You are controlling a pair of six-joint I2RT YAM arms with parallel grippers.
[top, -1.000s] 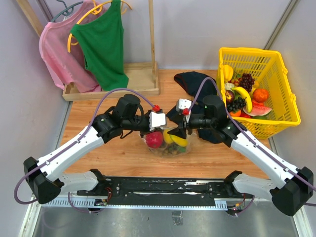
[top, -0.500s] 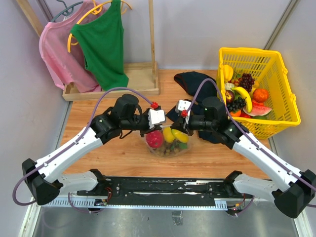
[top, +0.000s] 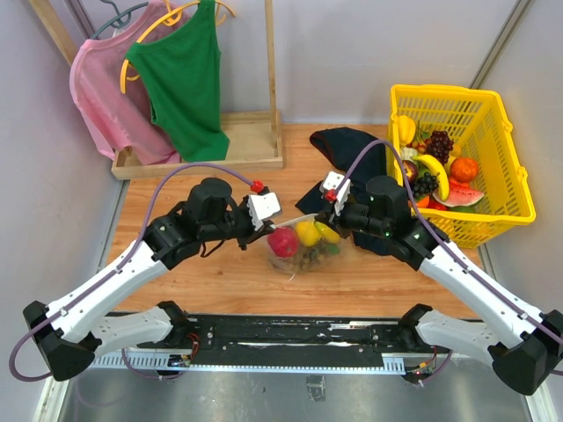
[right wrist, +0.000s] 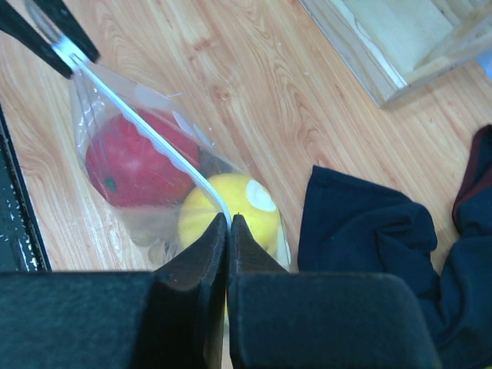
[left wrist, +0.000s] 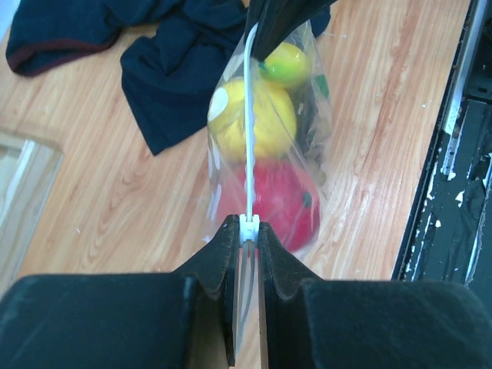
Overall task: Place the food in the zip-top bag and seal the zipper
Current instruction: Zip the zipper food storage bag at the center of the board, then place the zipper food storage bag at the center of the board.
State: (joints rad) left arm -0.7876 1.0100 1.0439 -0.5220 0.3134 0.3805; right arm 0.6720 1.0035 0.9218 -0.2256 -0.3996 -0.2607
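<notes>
My left gripper will let go of the white slider on the wooden table (top: 230, 232), at a place in front of the base of the wooden rack.
The zip-top bag (top: 303, 251) hangs just over the wooden table between my two grippers. Inside it are food items: a red apple (top: 282, 242), a yellow lemon (top: 307, 233) and a smaller yellow fruit (top: 327, 231). The zipper (left wrist: 248, 138) runs taut as a white line from one gripper to the other. My left gripper (left wrist: 247, 227) is shut on the white tab at the zipper's left end. My right gripper (right wrist: 229, 219) is shut on the zipper (right wrist: 146, 127) at the other end, just above the lemon (right wrist: 201, 217). The apple (right wrist: 134, 165) shows through the plastic.
A dark navy cloth (top: 347, 145) lies behind the bag. A yellow lattice basket (top: 506, 189) with more fruit stands at the right. A wooden rack base (top: 237, 141) with a green top (top: 180, 79) and a pink garment is at the back left.
My right gripper has shut on the zipper. The two grippers have drawn apart, the left one moving left, and the bag's mouth is now stretched straight between them.
</notes>
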